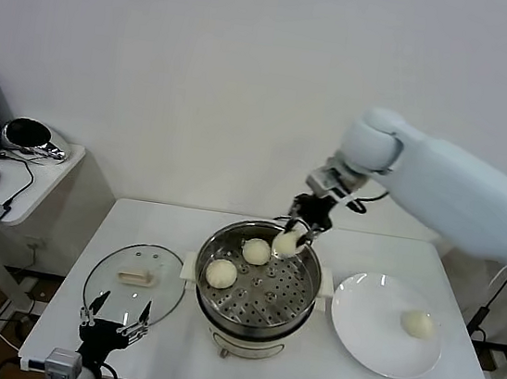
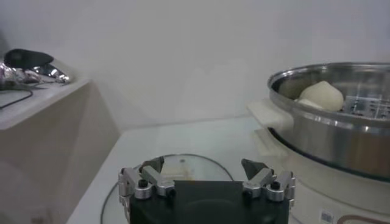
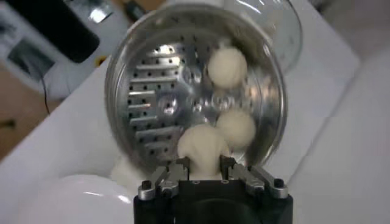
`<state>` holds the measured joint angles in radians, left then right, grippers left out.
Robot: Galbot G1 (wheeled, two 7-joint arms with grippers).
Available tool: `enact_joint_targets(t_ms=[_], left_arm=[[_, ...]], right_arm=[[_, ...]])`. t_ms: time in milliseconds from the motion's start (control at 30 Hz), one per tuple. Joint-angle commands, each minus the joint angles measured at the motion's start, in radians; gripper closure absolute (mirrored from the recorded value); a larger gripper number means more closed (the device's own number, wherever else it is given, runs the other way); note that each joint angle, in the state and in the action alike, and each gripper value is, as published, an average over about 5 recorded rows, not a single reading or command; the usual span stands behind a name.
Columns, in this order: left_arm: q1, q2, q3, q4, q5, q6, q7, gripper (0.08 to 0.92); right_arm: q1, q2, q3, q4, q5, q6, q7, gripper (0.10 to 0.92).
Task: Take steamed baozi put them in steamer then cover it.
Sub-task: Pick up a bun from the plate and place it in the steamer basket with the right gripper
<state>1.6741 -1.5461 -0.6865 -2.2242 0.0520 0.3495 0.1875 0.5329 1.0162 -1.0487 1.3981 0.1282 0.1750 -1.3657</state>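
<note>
The robot's right gripper should release its baozi on the bare near side of the steamer's perforated tray (image 1: pixel 248 304) (image 3: pixel 157 50).
The shiny steamer (image 1: pixel 260 319) stands mid-table with two baozi (image 1: pixel 221 272) (image 1: pixel 256 251) on its perforated tray. My right gripper (image 1: pixel 292 238) hangs over the tray's far side, shut on a third baozi (image 1: pixel 285 244). The right wrist view shows this bun (image 3: pixel 203 146) pinched between the fingers above the tray (image 3: pixel 146 109). Another baozi (image 1: pixel 418 324) lies on the white plate (image 1: pixel 365 340). The glass cover (image 1: pixel 134 277) rests flat on the table left of the steamer. My left gripper (image 1: pixel 116 310) waits open at the cover's near edge (image 2: pixel 183 164).
A side table (image 1: pixel 11 181) at the far left carries a laptop, a mouse and cables. The steamer's cream handle (image 2: pixel 268 115) juts toward the cover. The plate sits close to the table's right front corner.
</note>
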Motion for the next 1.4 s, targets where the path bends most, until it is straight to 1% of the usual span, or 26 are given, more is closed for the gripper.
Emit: enact_joint_targets(t_ms=[33, 167, 533, 767, 1200, 1300, 1400], left_arm=[[0.000, -0.001, 0.000, -0.001, 0.000, 0.000, -0.001, 0.177], [-0.003, -0.004, 0.003, 0.004, 0.001, -0.001, -0.002, 0.177], [-0.004, -0.008, -0.002, 0.012, 0.001, -0.001, -0.001, 0.177], [-0.006, -0.015, 0.004, 0.015, 0.003, -0.002, -0.002, 0.177], [0.002, -0.016, -0.002, 0.001, 0.001, -0.004, -0.002, 0.177], [0.003, -0.017, -0.001, 0.001, 0.001, -0.004, -0.002, 0.177], [0.002, -0.017, 0.000, 0.001, 0.002, -0.004, -0.002, 0.177]], right_arm=[[0.029, 0.122, -0.081, -0.007, -0.055, 0.284, 0.009, 0.661], [-0.010, 0.126, -0.094, -0.017, -0.121, 0.398, 0.021, 0.660], [-0.115, 0.118, -0.089, 0.050, -0.297, 0.547, 0.017, 0.656], [-0.126, 0.145, -0.083, 0.090, -0.301, 0.512, 0.019, 0.652], [-0.173, 0.191, -0.085, 0.077, -0.312, 0.474, 0.018, 0.649], [-0.172, 0.190, -0.084, 0.080, -0.307, 0.465, 0.018, 0.632], [-0.162, 0.177, -0.091, 0.096, -0.289, 0.444, 0.018, 0.581]])
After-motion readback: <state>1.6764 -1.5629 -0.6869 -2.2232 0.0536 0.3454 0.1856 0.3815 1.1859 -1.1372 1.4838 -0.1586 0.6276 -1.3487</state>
